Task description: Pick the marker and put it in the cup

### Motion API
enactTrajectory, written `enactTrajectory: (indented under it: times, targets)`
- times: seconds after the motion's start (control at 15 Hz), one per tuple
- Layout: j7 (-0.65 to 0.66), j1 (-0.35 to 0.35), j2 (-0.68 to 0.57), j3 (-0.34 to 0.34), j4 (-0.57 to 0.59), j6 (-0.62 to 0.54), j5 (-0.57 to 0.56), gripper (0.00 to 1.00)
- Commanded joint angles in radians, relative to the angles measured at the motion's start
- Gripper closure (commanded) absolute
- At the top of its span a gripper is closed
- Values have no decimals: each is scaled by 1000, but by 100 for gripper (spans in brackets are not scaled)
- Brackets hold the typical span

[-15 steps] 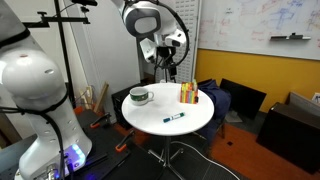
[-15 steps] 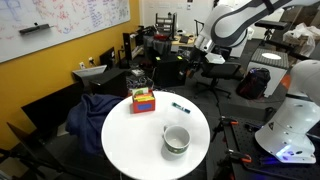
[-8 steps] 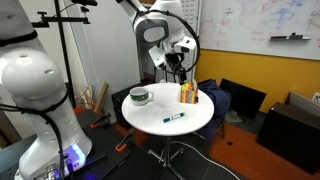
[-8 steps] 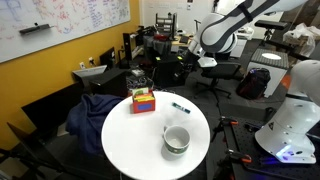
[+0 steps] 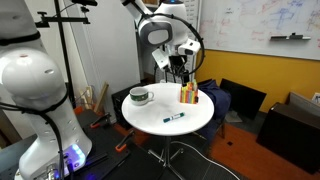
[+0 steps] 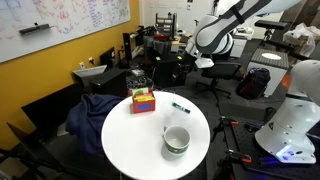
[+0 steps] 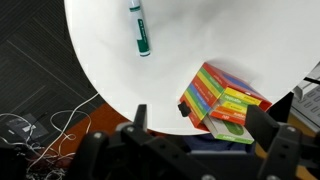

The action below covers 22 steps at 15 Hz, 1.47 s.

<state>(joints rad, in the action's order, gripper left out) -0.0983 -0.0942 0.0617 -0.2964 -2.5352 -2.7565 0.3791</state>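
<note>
The white part of the teal marker (image 5: 176,117) (image 7: 138,19) on the round table is the next spot my gripper needs to go down to and close on.
The marker (image 5: 175,117) is dark teal with a white part. It lies flat on the round white table (image 5: 150,112) near the front edge, and also shows in the other exterior view (image 6: 181,107) and at the top of the wrist view (image 7: 141,28). The whitish-grey cup (image 5: 140,96) (image 6: 176,139) stands upright on the table, apart from the marker, and is out of the wrist view. My gripper (image 5: 178,68) hangs high above the table's far side, open and empty (image 7: 200,125). It is well above the marker.
A striped orange, red and yellow holder (image 5: 188,94) (image 6: 143,100) stands on the table below the gripper (image 7: 225,100). A blue cloth over a chair (image 6: 95,108), office chairs, a white robot base (image 5: 57,157) and floor cables (image 7: 30,130) surround the table.
The arm has shifted sideways a little, bringing the gripper closer over the striped holder's side of the table. The marker and cup have not moved.
</note>
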Motion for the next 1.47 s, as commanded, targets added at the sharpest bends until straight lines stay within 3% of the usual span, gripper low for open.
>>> enactTrajectory:
  times: [0.0, 1.4]
  targets:
    - [9, -1, -5, 1, 1, 5, -11, 0]
    - [44, 6, -286, 21, 59, -94, 35, 0]
